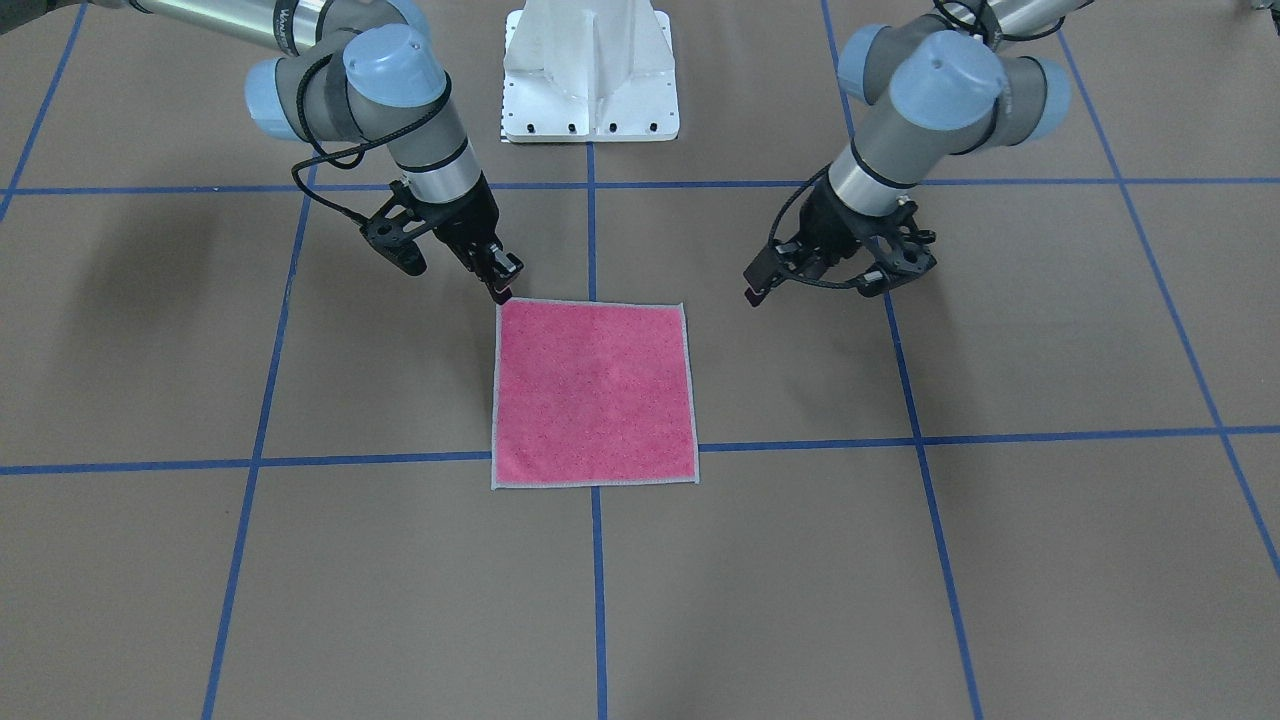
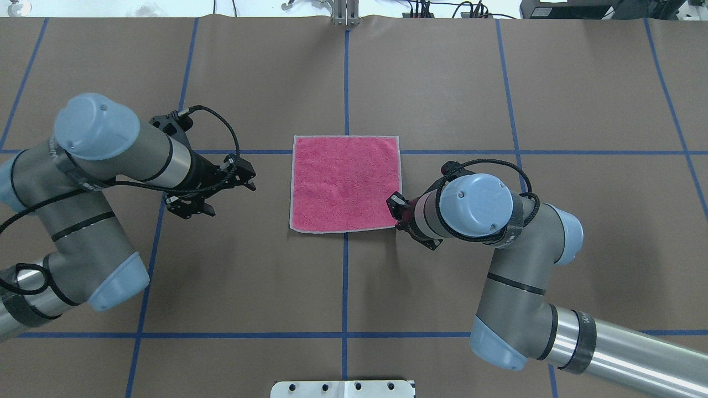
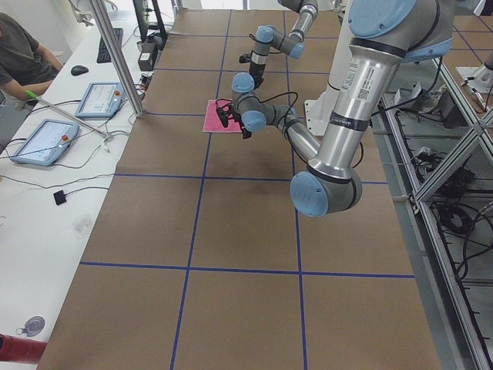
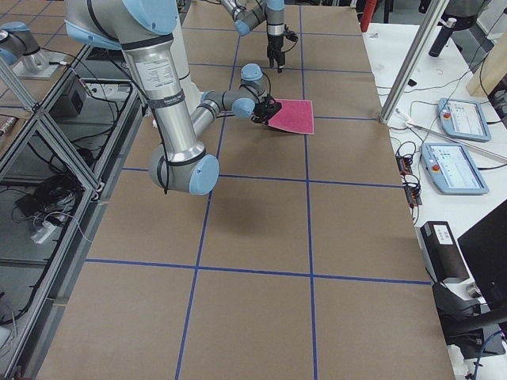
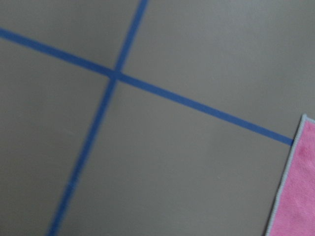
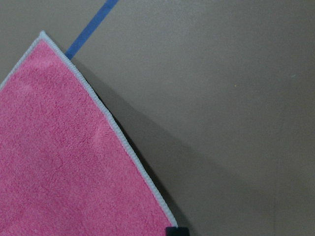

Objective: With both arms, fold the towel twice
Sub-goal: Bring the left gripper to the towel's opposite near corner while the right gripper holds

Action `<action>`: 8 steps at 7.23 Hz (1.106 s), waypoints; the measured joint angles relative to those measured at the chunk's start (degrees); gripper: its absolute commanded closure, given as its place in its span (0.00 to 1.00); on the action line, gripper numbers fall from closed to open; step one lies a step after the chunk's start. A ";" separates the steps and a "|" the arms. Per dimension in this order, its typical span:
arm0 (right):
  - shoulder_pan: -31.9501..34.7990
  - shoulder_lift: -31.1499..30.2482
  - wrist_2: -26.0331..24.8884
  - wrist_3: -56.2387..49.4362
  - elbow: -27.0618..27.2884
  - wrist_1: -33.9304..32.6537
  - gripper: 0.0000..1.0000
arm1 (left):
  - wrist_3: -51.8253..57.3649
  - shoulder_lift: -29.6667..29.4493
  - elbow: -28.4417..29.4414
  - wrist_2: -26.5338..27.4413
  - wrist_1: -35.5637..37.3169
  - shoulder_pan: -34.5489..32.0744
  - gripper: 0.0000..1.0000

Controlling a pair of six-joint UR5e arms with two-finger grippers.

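My left gripper is to close next on the free corner (image 1: 681, 306) of the towel's edge nearest the white pedestal base, opposite the corner of my right gripper.
The towel (image 1: 593, 395) lies flat, pink face up, in the middle of the table (image 2: 345, 185). My right gripper (image 1: 503, 283) is at the towel's corner nearest the robot on my right side (image 2: 395, 207) and looks shut on that corner. In the right wrist view the towel's pale edge (image 6: 113, 128) is slightly raised, with a shadow under it, and a black fingertip (image 6: 177, 230) shows at the bottom. My left gripper (image 1: 757, 285) hovers over bare table a short way off the towel's opposite side (image 2: 250, 177) and appears open and empty. The left wrist view shows mostly bare table with blue lines, and part of the towel at the right.
Brown paper with blue tape grid lines (image 1: 595, 590) covers the table. The white pedestal base (image 1: 590, 70) stands at the robot's side. Operators' tablets (image 3: 46, 141) and cables lie on a side bench along the table's edge opposite the robot's base.
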 measured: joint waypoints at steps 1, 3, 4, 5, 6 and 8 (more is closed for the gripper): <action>0.06 -0.50 0.01 -0.15 0.05 0.10 1.00 | -2.33 -2.74 1.75 1.32 0.34 1.72 0.07; 0.15 -0.93 0.13 -0.23 0.93 0.15 1.00 | -4.97 -6.48 5.15 5.32 0.44 4.76 0.14; 0.16 -1.05 0.28 -0.22 1.23 0.14 1.00 | -5.45 -7.21 6.25 6.14 0.30 5.77 0.18; 0.20 -1.13 0.36 -0.19 1.41 0.14 1.00 | -5.63 -7.73 7.05 6.45 0.23 6.67 0.23; 0.21 -1.23 0.38 -0.17 1.53 0.14 1.00 | -5.68 -8.03 7.55 6.56 0.20 7.27 0.31; 0.22 -1.41 0.43 -0.16 1.63 0.14 1.00 | -5.74 -8.48 7.86 6.67 0.18 7.78 0.33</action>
